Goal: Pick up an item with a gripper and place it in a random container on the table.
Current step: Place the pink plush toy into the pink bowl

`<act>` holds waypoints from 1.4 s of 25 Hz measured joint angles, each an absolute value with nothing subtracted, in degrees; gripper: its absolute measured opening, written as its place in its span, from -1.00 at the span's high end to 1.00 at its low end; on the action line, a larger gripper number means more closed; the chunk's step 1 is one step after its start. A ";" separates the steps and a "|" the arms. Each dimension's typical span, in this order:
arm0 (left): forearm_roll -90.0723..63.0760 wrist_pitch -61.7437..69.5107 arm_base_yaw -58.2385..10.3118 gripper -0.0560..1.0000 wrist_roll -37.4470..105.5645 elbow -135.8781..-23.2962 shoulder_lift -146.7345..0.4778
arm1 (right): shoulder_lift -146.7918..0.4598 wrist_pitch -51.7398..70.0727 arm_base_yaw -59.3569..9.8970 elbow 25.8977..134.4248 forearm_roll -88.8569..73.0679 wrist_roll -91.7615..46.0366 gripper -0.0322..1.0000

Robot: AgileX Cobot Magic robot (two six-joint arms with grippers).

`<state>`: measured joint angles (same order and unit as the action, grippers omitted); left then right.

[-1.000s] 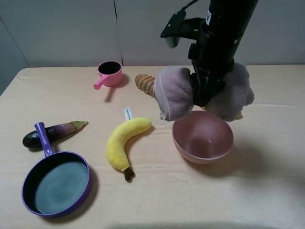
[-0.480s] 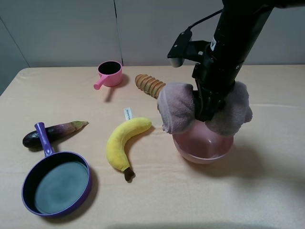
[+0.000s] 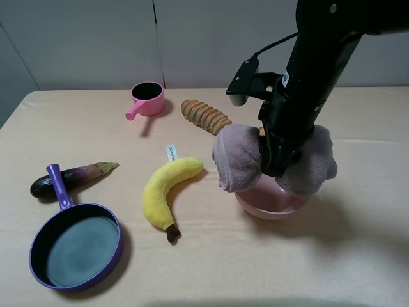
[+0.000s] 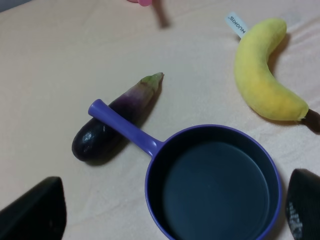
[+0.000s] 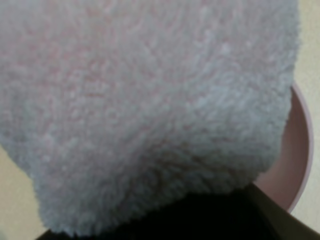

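Note:
Next, I release the mauve-pink rolled towel with my right gripper in the opening of the pale-pink bowl (image 3: 275,181), its lobes over the bowl's rim.
The mauve-pink rolled towel (image 3: 238,157) hangs in my right gripper (image 3: 276,167), which is shut on its middle band. Its two lobes droop on either side of the black arm. The towel sits right over the pale-pink bowl (image 3: 268,204) and hides most of the bowl's opening; its lobes overlap the rim. In the right wrist view the towel (image 5: 150,100) fills the frame, with a strip of the bowl (image 5: 295,160) beside it. My left gripper (image 4: 167,210) is open and empty above the purple frying pan (image 4: 215,185); it is out of the exterior high view.
On the beige-peach table (image 3: 358,256) lie a yellow plush banana (image 3: 167,188), an eggplant (image 3: 70,178), the purple pan (image 3: 77,246), a pink handled cup (image 3: 147,99) and a ridged bread roll (image 3: 204,115) just behind the bowl.
My right arm has come down and forward with the towel. The towel went from hanging above and behind the bowl to covering its opening.

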<state>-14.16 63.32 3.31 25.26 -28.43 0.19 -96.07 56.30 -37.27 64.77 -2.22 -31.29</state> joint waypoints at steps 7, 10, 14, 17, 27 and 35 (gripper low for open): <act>-14.16 63.32 3.31 -0.77 25.26 -28.43 0.19 | -96.07 55.43 -37.27 64.77 -2.18 -31.24 0.24; -14.16 63.32 3.31 -0.77 25.26 -28.43 0.19 | -96.07 55.43 -37.27 64.77 -2.18 -31.13 0.24; -14.16 63.32 3.31 -0.77 25.26 -28.43 0.19 | -96.07 53.56 -37.27 63.36 -2.16 -31.11 0.24; -14.16 63.32 3.31 -0.77 25.19 -28.43 0.19 | -96.07 52.01 -37.27 61.36 -2.16 -31.11 0.24; -14.16 63.32 3.31 -0.77 25.19 -28.43 0.19 | -96.07 47.49 -36.46 57.75 -2.13 -31.11 0.24; -14.16 63.32 3.31 -0.77 25.19 -28.43 0.19 | -96.07 44.60 -36.46 55.65 -2.18 -31.11 0.24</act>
